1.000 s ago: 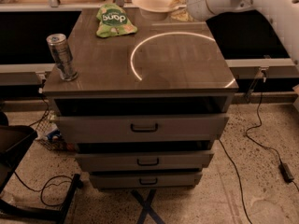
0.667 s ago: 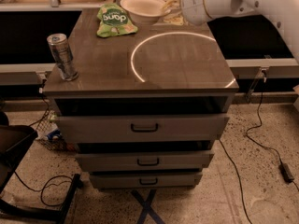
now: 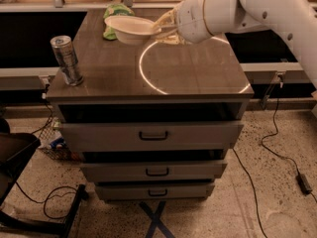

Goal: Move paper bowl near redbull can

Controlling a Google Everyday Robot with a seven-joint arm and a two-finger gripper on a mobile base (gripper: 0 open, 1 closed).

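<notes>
My gripper is to set down the paper bowl soon. It will let go of it on the cabinet top beside the redbull can point(image 3: 116, 73), near the front edge.
The paper bowl point(image 3: 130, 29) is off-white with a wide flared rim and is held just above the far half of the cabinet top point(image 3: 114, 68), a little left of middle. My gripper point(image 3: 161, 28) comes in from the right on a white arm and is shut on the bowl's right rim. The redbull can point(image 3: 66, 60) is tall, slim and silver-grey, and stands upright at the front left corner of the top, well apart from the bowl.
A green snack bag point(image 3: 112, 15) lies at the far edge, partly behind the bowl. A bright ring of light point(image 3: 148, 73) marks the top. Drawers point(image 3: 151, 135) are below, and cables run on the floor point(image 3: 277, 152).
My gripper has carried the bowl leftward and toward the front, from the far middle of the top to a little left of middle. The can has not moved.
</notes>
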